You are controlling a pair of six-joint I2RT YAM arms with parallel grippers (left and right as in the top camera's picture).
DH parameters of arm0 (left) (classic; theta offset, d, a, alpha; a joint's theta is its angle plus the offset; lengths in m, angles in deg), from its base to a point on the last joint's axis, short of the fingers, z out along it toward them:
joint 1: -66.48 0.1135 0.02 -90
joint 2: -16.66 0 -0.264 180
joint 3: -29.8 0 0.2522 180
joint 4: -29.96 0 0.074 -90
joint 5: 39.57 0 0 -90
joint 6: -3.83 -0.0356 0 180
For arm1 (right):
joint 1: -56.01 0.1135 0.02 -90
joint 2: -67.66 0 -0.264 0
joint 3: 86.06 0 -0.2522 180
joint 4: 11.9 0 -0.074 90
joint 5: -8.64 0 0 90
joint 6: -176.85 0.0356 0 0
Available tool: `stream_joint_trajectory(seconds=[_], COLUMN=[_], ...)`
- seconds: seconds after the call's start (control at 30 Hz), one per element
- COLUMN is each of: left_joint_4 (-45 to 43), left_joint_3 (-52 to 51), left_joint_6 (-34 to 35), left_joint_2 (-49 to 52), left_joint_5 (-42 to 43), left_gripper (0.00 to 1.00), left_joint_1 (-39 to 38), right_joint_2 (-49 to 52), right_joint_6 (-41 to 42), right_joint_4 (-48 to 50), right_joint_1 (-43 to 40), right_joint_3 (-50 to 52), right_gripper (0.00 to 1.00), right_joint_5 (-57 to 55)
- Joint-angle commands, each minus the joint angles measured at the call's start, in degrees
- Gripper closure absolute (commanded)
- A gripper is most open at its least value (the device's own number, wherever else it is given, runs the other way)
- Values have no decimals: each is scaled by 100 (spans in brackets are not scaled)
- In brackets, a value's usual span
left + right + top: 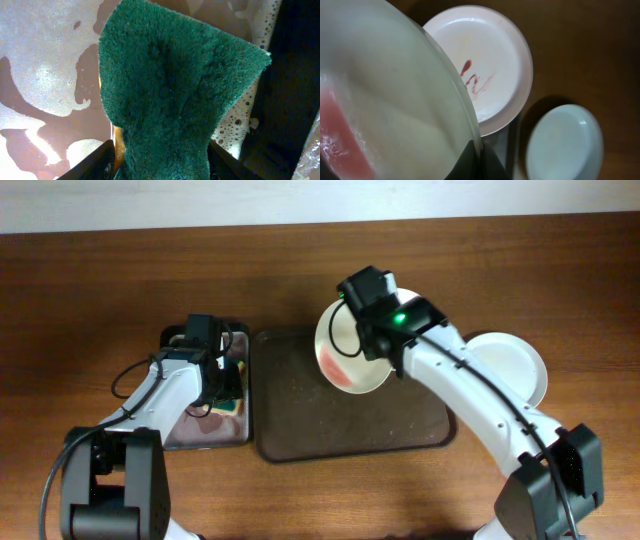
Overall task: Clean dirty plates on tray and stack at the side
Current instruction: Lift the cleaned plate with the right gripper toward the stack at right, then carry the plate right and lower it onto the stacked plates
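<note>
Next, I set the white plate down with my right gripper on top of the pale mint plate (499,375) (562,145) beside the brown tray.
My right gripper (383,348) (480,156) is shut on the rim of a white plate (345,355) (385,100), holding it tilted above the dark brown tray (350,430). A broad red sauce smear shows on its face. Beneath it lies a second white plate (490,65) with thin red streaks, mostly hidden in the overhead view. A pale mint plate (515,365) (565,145) with no streaks showing rests on the table right of the tray. My left gripper (225,392) (162,162) is open over a green scouring sponge (175,85) (232,406) in the grey metal tray.
The narrow grey metal tray (200,435) (40,75) stands left of the brown tray and holds foamy water. Bare wooden table lies along the back and the front edge. A white wall borders the table's far side.
</note>
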Motion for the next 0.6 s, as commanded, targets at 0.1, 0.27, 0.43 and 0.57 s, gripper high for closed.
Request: stream_joint_trajectory(seconds=[0.1,0.27,0.43,0.57], left_joint_4=[-4,-13,-11,-11], left_joint_3=[-48,-48,-48,-48], left_joint_6=[-28,-31,-31,-28], left_joint_2=[-33,-33,-33,-33], left_joint_5=[-81,-101,-101,-98], left_gripper=[46,46,45,45], left_joint_1=[26,68,79,79], right_joint_2=[-225,-225,-225,-225], right_joint_6=[4,2,4,4], right_joint_4=[90,282,411,466], right_joint_1=[874,1408,1644,1690], right_joint_3=[-140,-140,-140,-140], right_gripper=[96,96,96,96], right_joint_5=[-1871,-2944,-3598,-3676])
